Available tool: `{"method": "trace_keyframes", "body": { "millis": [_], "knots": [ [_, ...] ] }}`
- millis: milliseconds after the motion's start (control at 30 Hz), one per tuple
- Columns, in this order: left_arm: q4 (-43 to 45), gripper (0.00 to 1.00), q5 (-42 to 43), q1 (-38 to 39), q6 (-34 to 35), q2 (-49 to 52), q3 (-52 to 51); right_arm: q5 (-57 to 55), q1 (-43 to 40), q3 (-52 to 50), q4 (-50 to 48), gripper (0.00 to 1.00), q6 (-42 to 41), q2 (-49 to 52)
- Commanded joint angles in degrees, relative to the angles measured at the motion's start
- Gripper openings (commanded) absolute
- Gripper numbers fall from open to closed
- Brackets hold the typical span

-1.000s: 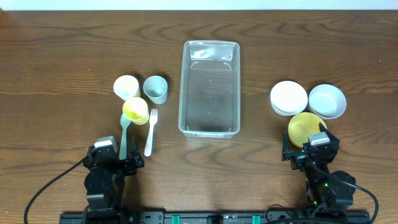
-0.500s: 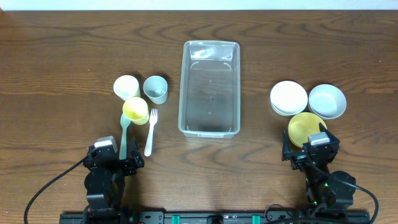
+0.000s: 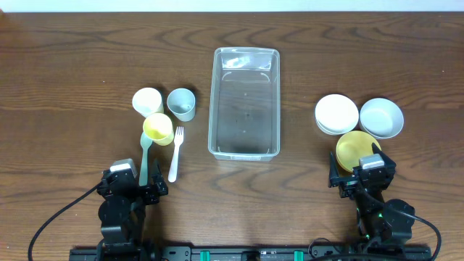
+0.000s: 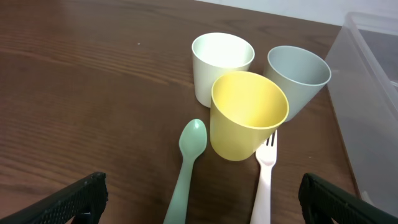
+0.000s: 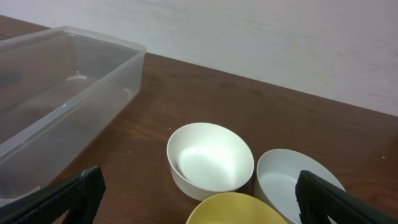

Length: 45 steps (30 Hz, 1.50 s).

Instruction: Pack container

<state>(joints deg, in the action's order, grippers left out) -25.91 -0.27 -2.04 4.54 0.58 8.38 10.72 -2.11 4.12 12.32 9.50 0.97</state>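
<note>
My right gripper is to take hold of the yellow bowl next by its rim [image 3: 378, 148], on the side that faces away from the clear plastic container.
The clear plastic container [image 3: 245, 102] stands empty at the table's middle; its side shows in the left wrist view [image 4: 373, 93] and the right wrist view [image 5: 59, 93]. Left of it stand a white cup [image 3: 146, 100], a grey cup [image 3: 181, 104] and a yellow cup [image 3: 158, 128], with a green spoon [image 3: 145, 154] and a white fork [image 3: 176, 152]. Right of it sit a white bowl [image 3: 336, 114], a grey-white bowl [image 3: 381, 117] and a yellow bowl [image 3: 354, 148]. My left gripper [image 3: 133, 185] is open and empty, just short of the spoon and fork. My right gripper [image 3: 360, 176] is open and empty at the yellow bowl's near edge.
The brown wooden table [image 3: 72, 65] runs to a white strip at the far edge. Cables trail from both arm bases at the near edge.
</note>
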Motion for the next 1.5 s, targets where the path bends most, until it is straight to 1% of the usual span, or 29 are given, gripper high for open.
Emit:
{"method": "trace_keyframes", "body": {
  "millis": [0,33,67,167,233,267,300,433,500,567,633,767,900,967,1033,1167,1267,1367,1467],
  "knots": [
    [-1.46,0.98,-0.42,0.24,0.48,-0.39,-0.61,0.26,0.98,-0.26,-0.11,0.99,-0.68,-0.2],
    [-1.46,0.97,-0.42,0.24,0.48,-0.39,-0.61,0.26,0.98,-0.26,-0.11,0.99,-0.66,-0.2],
    [-1.46,0.98,-0.42,0.24,0.48,-0.39,-0.61,0.26,0.98,-0.26,-0.11,0.99,-0.68,-0.2],
    [-0.33,0.98,-0.46,0.24,0.46,-0.39,-0.61,0.26,0.98,-0.26,-0.11,0.99,-0.68,-0.2],
    [0.15,0.98,-0.2,0.24,0.52,-0.39,-0.61,0.76,1.01,-0.31,-2.73,0.99,-1.14,-0.2],
    [-0.39,0.98,0.72,0.24,0.55,-0.39,-0.61,3.32,1.01,-0.31,-4.37,0.99,-3.98,-0.2],
    [-1.11,0.98,2.21,0.24,0.55,-0.39,-0.61,7.89,1.01,-0.28,-5.18,0.99,-8.66,-0.2],
    [-4.26,0.98,13.16,0.24,0.57,-0.39,-0.11,17.51,1.01,-0.28,-3.93,0.99,-15.82,-0.2],
    [-4.72,0.98,16.39,0.24,2.6,-0.35,0.04,23.15,1.01,-0.28,-3.52,0.99,-20.37,-0.2],
    [-4.68,0.98,16.55,0.24,6.27,-0.35,0.26,25.51,1.01,-0.28,-3.67,0.99,-25.33,-0.2],
    [-4.72,0.98,16.55,0.24,7.96,-0.26,1.46,26.58,1.01,-0.2,-3.87,0.99,-28.02,-0.2],
    [-4.79,0.98,16.04,0.24,8.24,2.51,7.5,29.73,1.01,1.66,-3.61,0.99,-28.33,0.07],
    [-7.52,0.98,13.99,0.24,8.24,11.52,17.51,27.58,1.01,7.58,-0.07,0.99,-27.43,2.97],
    [-10.58,0.98,11.91,0.24,8.2,17.99,23.41,24.39,1.01,11.91,3.93,0.99,-26.49,6.25],
    [-13.73,0.98,10.45,0.22,7.8,25.0,29.55,21.53,1.01,16.98,8.92,0.99,-23.82,10.82],
    [-18.93,0.98,9.86,0.13,6.36,38.6,41.35,11.87,1.01,29.68,22.03,0.99,-18.8,23.19],
    [-21.79,0.98,9.79,0.07,3.45,47.41,49.07,4.02,1.01,39.91,30.88,0.99,-16.68,33.46],
    [-23.1,0.98,8.76,-0.09,2.05,53.88,54.66,-1.9,1.01,50.69,38.32,0.99,-13.94,44.46],
    [-23.12,0.98,6.99,-0.76,1.64,58.31,58.21,-4.63,1.01,61.42,44.87,0.99,-12.13,54.97]
  ]
}}
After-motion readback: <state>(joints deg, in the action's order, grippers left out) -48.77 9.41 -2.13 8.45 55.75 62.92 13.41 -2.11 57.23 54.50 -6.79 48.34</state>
